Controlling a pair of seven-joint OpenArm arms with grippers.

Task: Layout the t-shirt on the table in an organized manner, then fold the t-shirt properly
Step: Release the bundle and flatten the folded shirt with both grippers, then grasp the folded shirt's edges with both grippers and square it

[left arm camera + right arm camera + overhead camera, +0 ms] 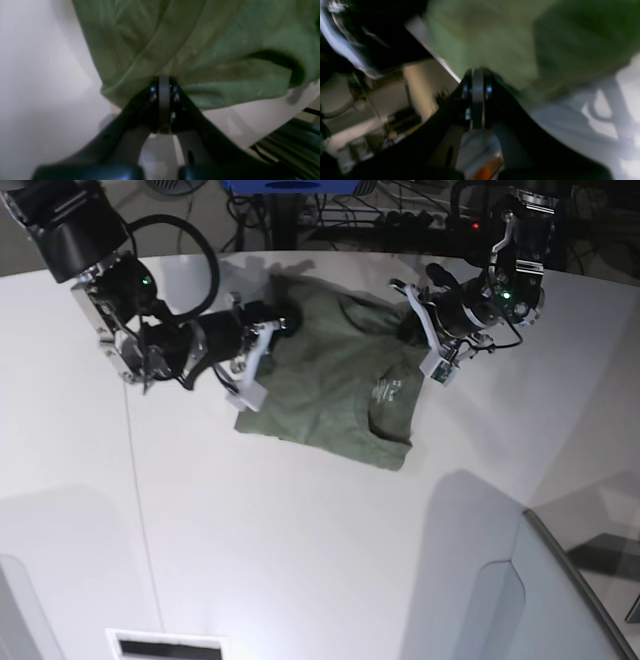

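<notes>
I will next lift my left gripper off the t-shirt and open it above the white table (434,358), beside the t-shirt.
The olive-green t-shirt (330,390) lies on the white table (300,540) near its far edge, collar and white neck label toward the front. My left gripper (408,328) is at the shirt's far right corner. Its wrist view shows the fingers (164,82) pressed together on a hemmed edge of the t-shirt (200,37), above the table (37,75). My right gripper (283,323) is at the far left corner. In its blurred wrist view it (477,72) is shut on the t-shirt (482,37), by the table's edge (432,50).
A thin dark seam (135,480) runs down the table's left part. A grey angled panel (545,600) rises at the front right. Cables and equipment (400,215) sit beyond the far edge. A dark slot (165,647) marks the front edge.
</notes>
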